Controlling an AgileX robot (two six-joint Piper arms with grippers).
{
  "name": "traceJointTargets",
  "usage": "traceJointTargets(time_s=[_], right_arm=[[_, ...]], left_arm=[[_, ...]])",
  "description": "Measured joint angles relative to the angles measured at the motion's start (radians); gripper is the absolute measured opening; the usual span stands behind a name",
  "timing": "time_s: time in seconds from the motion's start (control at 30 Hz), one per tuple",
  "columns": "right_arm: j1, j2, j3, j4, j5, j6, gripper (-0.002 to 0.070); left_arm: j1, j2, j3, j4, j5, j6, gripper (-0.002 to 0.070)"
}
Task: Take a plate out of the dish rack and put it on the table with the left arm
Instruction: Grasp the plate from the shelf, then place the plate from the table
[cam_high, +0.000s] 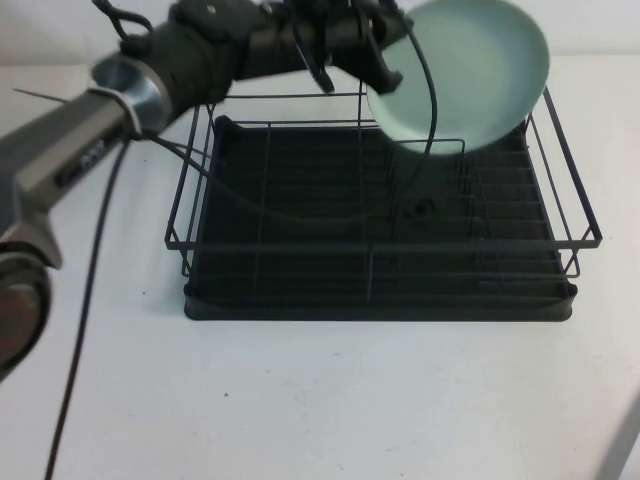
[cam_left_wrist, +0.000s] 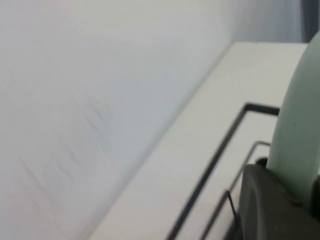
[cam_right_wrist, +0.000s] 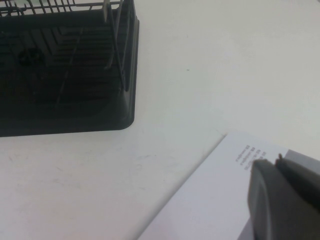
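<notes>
The robot's left gripper will set the plate down on the white table just before the dish rack's near edge (cam_high: 381, 404).
The pale mint-green plate (cam_high: 465, 70) hangs in the air above the far right part of the black wire dish rack (cam_high: 380, 235), tilted with its face toward the camera. My left gripper (cam_high: 372, 60) is shut on the plate's left rim, the black arm reaching in from the left. In the left wrist view the plate's edge (cam_left_wrist: 299, 135) stands between the dark fingers (cam_left_wrist: 262, 200), with the rack's wire frame (cam_left_wrist: 220, 155) below. My right gripper (cam_right_wrist: 280, 165) is shut and empty, parked low over the white table (cam_right_wrist: 210, 65) off the rack's near right corner (cam_right_wrist: 115, 100).
A white sheet with small print (cam_right_wrist: 210, 200) lies under the right gripper. A loose black cable (cam_high: 85, 300) hangs from the left arm over the table's left side. A pale wall (cam_left_wrist: 90, 100) stands behind the table.
</notes>
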Motion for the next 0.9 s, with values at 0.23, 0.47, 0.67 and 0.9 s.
traceJointTargets(time_s=[0.23,0.47,0.67,0.9], right_arm=[[0.0,0.0,0.0,0.0,0.0,0.0,-0.0021],[0.0,0.0,0.0,0.0,0.0,0.0,-0.002],[0.0,0.0,0.0,0.0,0.0,0.0,-0.002],[0.0,0.0,0.0,0.0,0.0,0.0,-0.002]], left_arm=[[0.0,-0.207,0.0,0.054,-0.03,-0.068,0.0007],[0.011,-0.325,-0.004,0.401,0.196,-0.542,0.0004],[0.113,-0.316,-0.004,0.53,0.647,-0.911,0.0004],[0.171,-0.328,0.143,0.489,0.757,-1.035,0.0004]])
